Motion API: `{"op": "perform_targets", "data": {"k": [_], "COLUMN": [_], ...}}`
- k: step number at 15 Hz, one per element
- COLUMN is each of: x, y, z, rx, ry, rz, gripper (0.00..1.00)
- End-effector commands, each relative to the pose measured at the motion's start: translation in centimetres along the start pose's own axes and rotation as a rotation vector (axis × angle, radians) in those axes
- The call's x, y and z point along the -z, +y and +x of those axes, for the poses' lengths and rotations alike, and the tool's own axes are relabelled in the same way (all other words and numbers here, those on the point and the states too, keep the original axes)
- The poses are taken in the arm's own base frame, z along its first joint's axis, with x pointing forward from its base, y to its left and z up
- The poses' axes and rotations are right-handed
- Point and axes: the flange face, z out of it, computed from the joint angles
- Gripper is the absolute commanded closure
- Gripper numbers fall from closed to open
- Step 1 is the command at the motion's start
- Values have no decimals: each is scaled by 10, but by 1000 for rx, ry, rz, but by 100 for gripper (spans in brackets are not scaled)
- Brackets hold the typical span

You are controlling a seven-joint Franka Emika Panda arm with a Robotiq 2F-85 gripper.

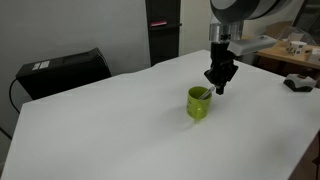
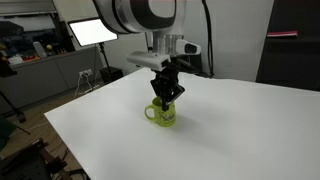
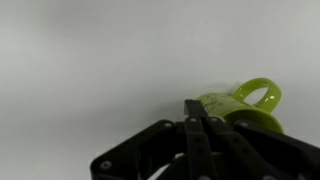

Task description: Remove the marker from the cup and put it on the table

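My gripper's closed fingers are low beside the cup's rim, so I will open them, move up above the cup and close around the marker's top end (image 1: 210,92) before lifting.
The lime-green cup (image 1: 198,104) stands upright on the white table (image 1: 120,125), with its handle to one side. It also shows in both the exterior view (image 2: 163,114) and the wrist view (image 3: 240,108). The marker (image 1: 205,94) leans in the cup as a thin pale stick, its top end rising to the fingertips. My gripper (image 1: 218,86) hangs just above the cup's rim, also seen in an exterior view (image 2: 165,97). Its fingers (image 3: 193,108) are pressed together beside the marker's top. The marker is hidden behind the fingers in the wrist view.
A black box (image 1: 62,72) sits at the table's far left edge. A dark cabinet (image 1: 163,30) stands behind the table. A side desk with clutter (image 1: 292,55) is at the right. A lit panel (image 2: 92,32) and shelves stand beyond the table.
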Motion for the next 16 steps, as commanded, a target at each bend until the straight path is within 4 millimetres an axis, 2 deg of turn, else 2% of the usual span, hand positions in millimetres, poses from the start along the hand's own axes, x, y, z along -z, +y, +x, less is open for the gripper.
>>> {"op": "perform_targets", "data": {"k": [1, 8, 12, 16], "x": [6, 20, 27, 29], "y": [-2, -4, -12, -23], "z": [9, 24, 29, 34], "rx": [-28, -28, -18, 2], "ry": [15, 52, 54, 66], "rz": [-26, -30, -18, -19], "gripper": [74, 27, 2, 0]}}
